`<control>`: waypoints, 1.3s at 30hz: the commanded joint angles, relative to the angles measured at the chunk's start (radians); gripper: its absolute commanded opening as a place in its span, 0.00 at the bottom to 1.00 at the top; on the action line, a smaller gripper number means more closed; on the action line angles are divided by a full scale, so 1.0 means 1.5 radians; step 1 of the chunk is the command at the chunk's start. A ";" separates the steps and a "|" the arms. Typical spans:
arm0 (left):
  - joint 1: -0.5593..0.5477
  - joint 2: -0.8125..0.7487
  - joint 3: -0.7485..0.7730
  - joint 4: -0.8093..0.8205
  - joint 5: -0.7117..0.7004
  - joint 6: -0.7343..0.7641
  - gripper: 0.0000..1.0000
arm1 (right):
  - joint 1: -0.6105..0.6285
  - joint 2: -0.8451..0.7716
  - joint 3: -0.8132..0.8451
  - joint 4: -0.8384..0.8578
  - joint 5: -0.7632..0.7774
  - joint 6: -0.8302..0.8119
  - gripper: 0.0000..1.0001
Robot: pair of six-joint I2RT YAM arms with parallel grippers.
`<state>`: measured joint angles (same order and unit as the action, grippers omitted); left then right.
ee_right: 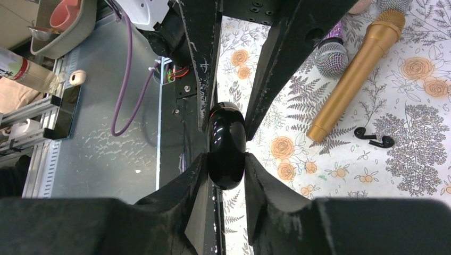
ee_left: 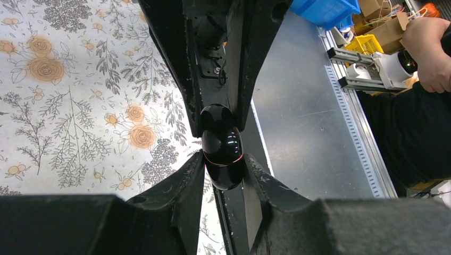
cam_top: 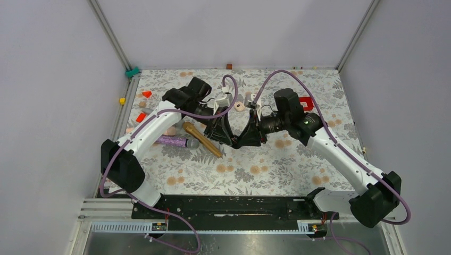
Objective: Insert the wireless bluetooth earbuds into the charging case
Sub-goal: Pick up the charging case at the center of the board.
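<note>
I can see my left gripper pinches the charging case over its lid seam, so I need to hold the case with my right gripper while my left gripper opens and takes its body (ee_left: 222,142).
The glossy black charging case (ee_left: 222,146) hangs in the air between both grippers, which meet tip to tip above the middle of the cloth. Its lid seam looks closed. My left gripper (ee_left: 223,163) is shut on one end of it, and my right gripper (ee_right: 226,162) is shut on the other end of the case (ee_right: 226,144). In the top view the left gripper (cam_top: 228,141) and right gripper (cam_top: 243,141) hide the case. The black earbuds (ee_right: 375,139) lie on the floral cloth beside the gold microphone's handle end.
A gold microphone (cam_top: 202,139) and a purple microphone (cam_top: 173,141) lie left of the grippers. Red blocks (cam_top: 141,117) and a yellow block (cam_top: 122,100) sit at the far left. A cream-pink object (cam_top: 239,107) and a red piece (cam_top: 306,101) lie further back.
</note>
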<state>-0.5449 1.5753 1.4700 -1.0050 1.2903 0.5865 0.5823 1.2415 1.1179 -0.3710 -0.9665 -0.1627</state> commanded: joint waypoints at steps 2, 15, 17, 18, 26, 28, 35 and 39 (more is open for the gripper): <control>-0.001 -0.007 0.002 0.005 0.016 0.017 0.26 | -0.001 -0.034 0.005 0.008 -0.013 -0.014 0.23; 0.018 -0.131 0.016 0.109 -0.232 -0.072 0.98 | -0.001 -0.111 0.078 -0.049 0.108 -0.018 0.16; 0.027 -0.215 -0.006 0.198 -0.357 -0.094 0.99 | -0.001 -0.116 0.114 -0.080 0.145 -0.034 0.17; 0.028 -0.253 -0.028 0.250 -0.415 -0.105 0.99 | -0.001 -0.116 0.140 -0.095 0.157 -0.041 0.17; 0.029 -0.293 -0.142 0.347 -0.325 -0.176 0.99 | -0.001 -0.121 0.194 -0.099 0.170 -0.047 0.18; 0.029 -0.301 -0.201 0.384 -0.228 -0.163 0.99 | -0.001 -0.122 0.174 -0.071 0.158 -0.027 0.18; 0.028 -0.315 -0.270 0.452 -0.093 -0.177 0.99 | -0.001 -0.145 0.086 0.016 0.129 0.037 0.18; 0.028 -0.323 -0.272 0.466 -0.049 -0.187 0.99 | -0.001 -0.149 0.037 0.080 0.099 0.080 0.19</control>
<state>-0.5026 1.1328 1.0267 -0.4038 1.0569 0.3267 0.5823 1.0470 1.2163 -0.3988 -0.7521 -0.1253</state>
